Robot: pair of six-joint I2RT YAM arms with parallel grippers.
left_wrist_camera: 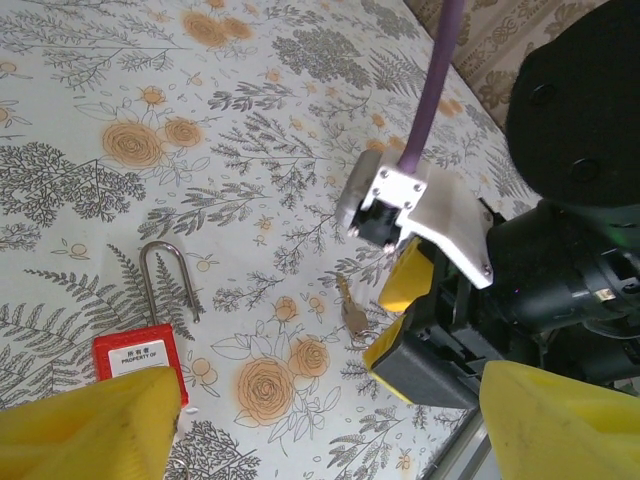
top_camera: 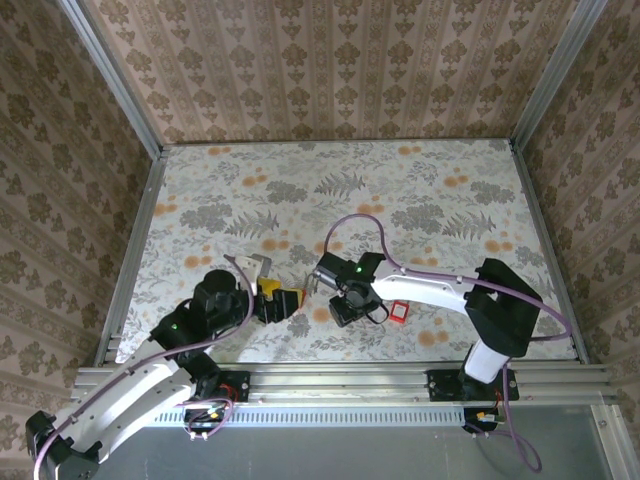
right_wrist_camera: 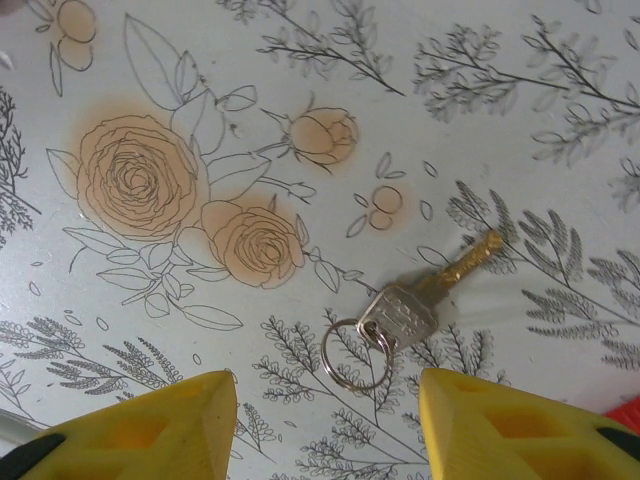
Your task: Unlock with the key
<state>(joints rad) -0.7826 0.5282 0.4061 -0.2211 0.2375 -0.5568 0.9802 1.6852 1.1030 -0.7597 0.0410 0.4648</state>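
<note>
The key is lying flat with its ring toward my right gripper, so next I pick it up by the ring and have my left gripper take the blade (right_wrist_camera: 472, 261).
The key (right_wrist_camera: 420, 305) is small and silver-and-brass, with a wire ring, and lies flat on the flowered table. My right gripper (right_wrist_camera: 322, 400) is open and hovers just above it; the yellow fingers (right_wrist_camera: 150, 430) stand either side of the ring without touching it. In the left wrist view the same key (left_wrist_camera: 350, 312) rests by the right gripper (left_wrist_camera: 395, 318). The red padlock (left_wrist_camera: 135, 358) lies flat with its steel shackle swung out, at the fingertips of my left gripper. My left gripper (left_wrist_camera: 325, 400) is open and holds nothing. It sits left of the right gripper (top_camera: 345, 303).
A purple cable (top_camera: 350, 225) loops over the table behind the right arm. The aluminium rail (top_camera: 340, 380) runs along the near edge. Patterned walls enclose the table (top_camera: 400, 190) on three sides.
</note>
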